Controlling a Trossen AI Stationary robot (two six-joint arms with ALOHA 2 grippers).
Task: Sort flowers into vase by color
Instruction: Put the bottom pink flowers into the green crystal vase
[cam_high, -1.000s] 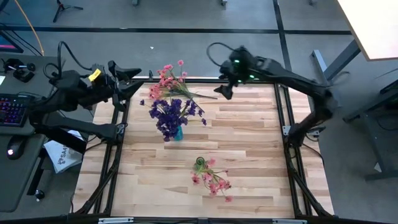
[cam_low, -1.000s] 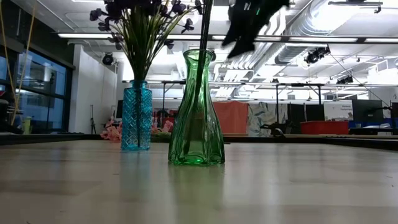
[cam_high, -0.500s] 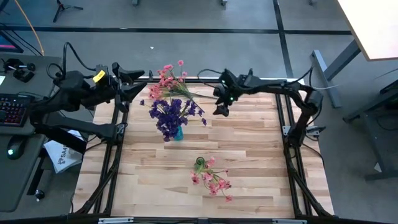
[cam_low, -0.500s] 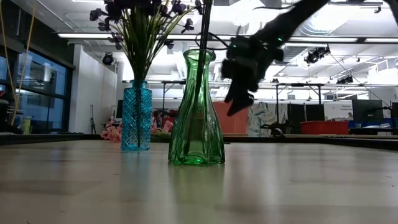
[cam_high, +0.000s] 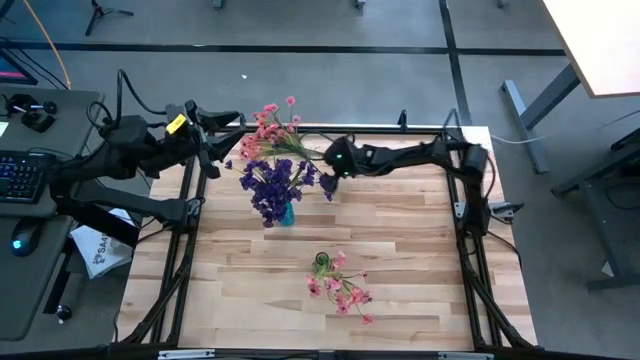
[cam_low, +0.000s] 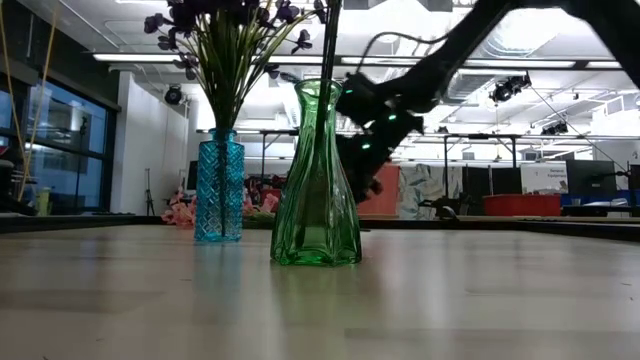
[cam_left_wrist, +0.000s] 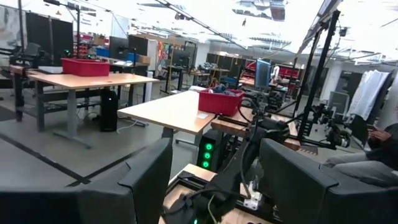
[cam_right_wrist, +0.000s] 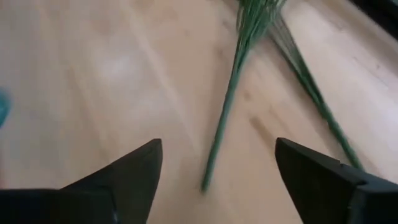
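Note:
Next, I take over the pink sprig, closing my left gripper on the pink sprig's green stem (cam_high: 306, 152) between its blossoms and the end beside my right gripper.
Several pink sprigs (cam_high: 272, 128) lie at the table's far edge, their green stems (cam_high: 312, 150) pointing right. In the right wrist view one stem (cam_right_wrist: 225, 115) ends between my right gripper's (cam_right_wrist: 217, 180) fingers, just ahead of them, untouched. That gripper (cam_high: 325, 168) is open and low over the table beside the stem ends. Purple sprigs (cam_high: 275, 185) stand in the blue vase (cam_low: 220, 185). The green vase (cam_low: 315, 180) holds pink sprigs (cam_high: 345, 290). My left gripper (cam_high: 222, 148), open, hovers at the far left corner.
The blue vase stands left of centre, with purple blossoms spreading toward the right gripper. The green vase (cam_high: 322, 264) stands nearer the near edge. Bare wood lies on the table's right half (cam_high: 410, 230). A desk with a keyboard (cam_high: 20, 175) sits off the table's left side.
My right gripper has come down from high over the far edge and swung toward the table's left, arriving low at the stem ends of the lying pink sprigs. It has stayed open. My left arm has shifted slightly to the right. The flowers and vases have not moved.

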